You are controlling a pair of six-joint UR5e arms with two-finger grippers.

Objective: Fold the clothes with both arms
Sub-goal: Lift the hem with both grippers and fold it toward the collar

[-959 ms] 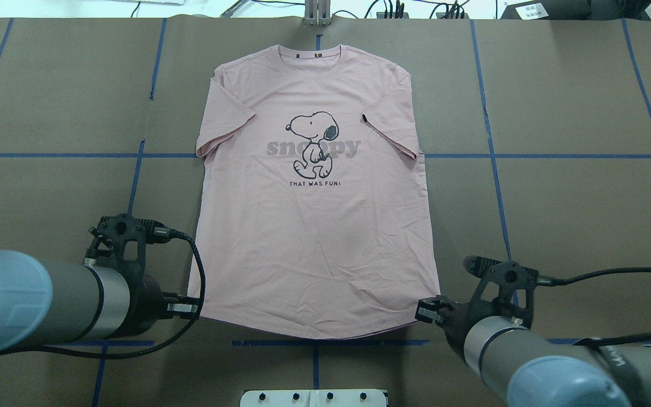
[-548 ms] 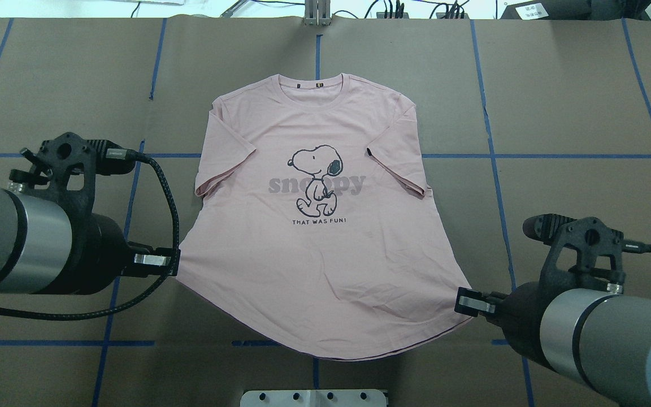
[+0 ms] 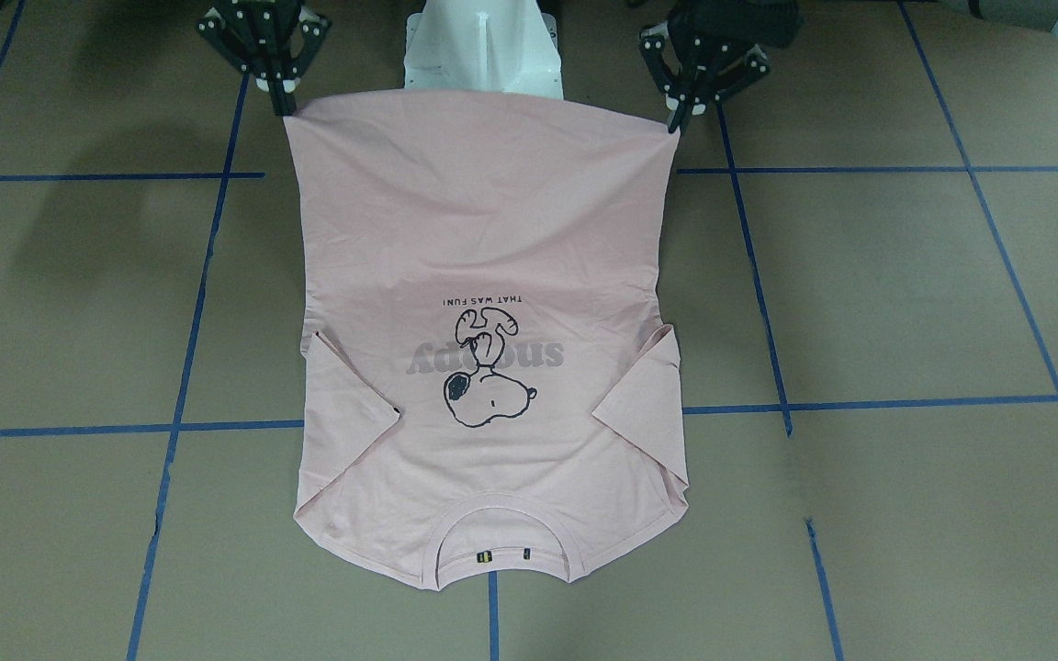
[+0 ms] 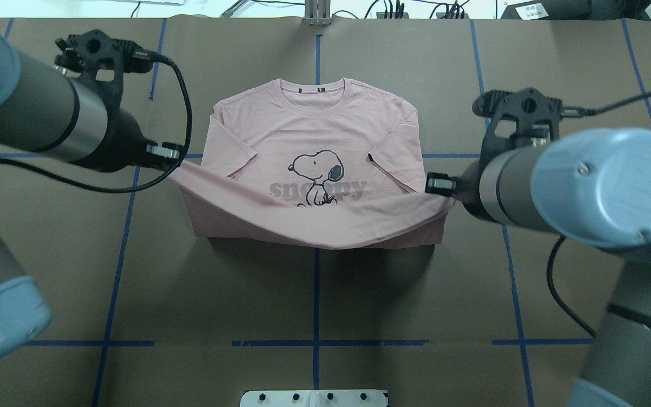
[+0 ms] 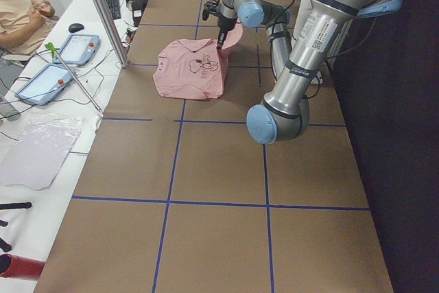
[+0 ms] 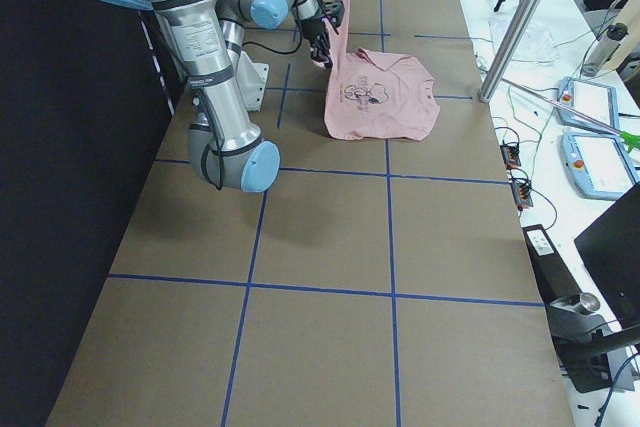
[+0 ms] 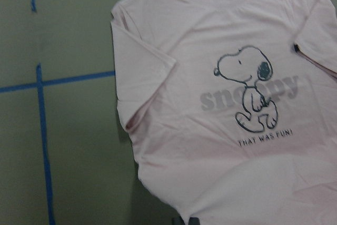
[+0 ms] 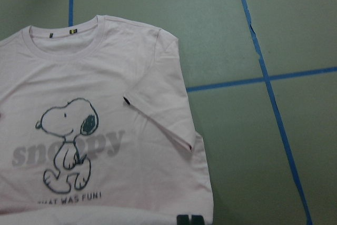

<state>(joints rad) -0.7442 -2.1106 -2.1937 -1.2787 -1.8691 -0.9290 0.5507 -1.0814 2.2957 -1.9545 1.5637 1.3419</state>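
Note:
Next, my left gripper releases the T-shirt's hem corner on the bare table point(image 3: 718, 547) just past the T-shirt's near shoulder, next to the T-shirt's collar end.
The pale pink T-shirt point(image 4: 314, 130) lies face up mid-table, collar at the far side, with its dog print point(image 4: 317, 169) and small black sleeve tag point(image 4: 369, 156). My left gripper point(image 4: 176, 160) is shut on the hem's left corner. My right gripper point(image 4: 430, 185) is shut on the hem's right corner. Both hold the hem raised, so the lower half sags between them over the lettering. In the front-facing view the shirt point(image 3: 492, 229) hangs stretched from the left gripper point(image 3: 673, 124) and right gripper point(image 3: 288, 106). It also shows in the wrist views point(image 7: 226, 104) point(image 8: 105, 130).
The brown table carries a grid of blue tape lines point(image 4: 315, 294). The white pedestal base point(image 3: 483, 46) stands at the near edge. A metal post point(image 4: 317, 14) stands at the far edge. An operator point(image 5: 20, 12) and tablets point(image 5: 75, 49) are beyond the far side.
Both grippers rose with the hem corners and carried them away from the robot toward the collar. The shirt's lower half left the table and now hangs over the print.

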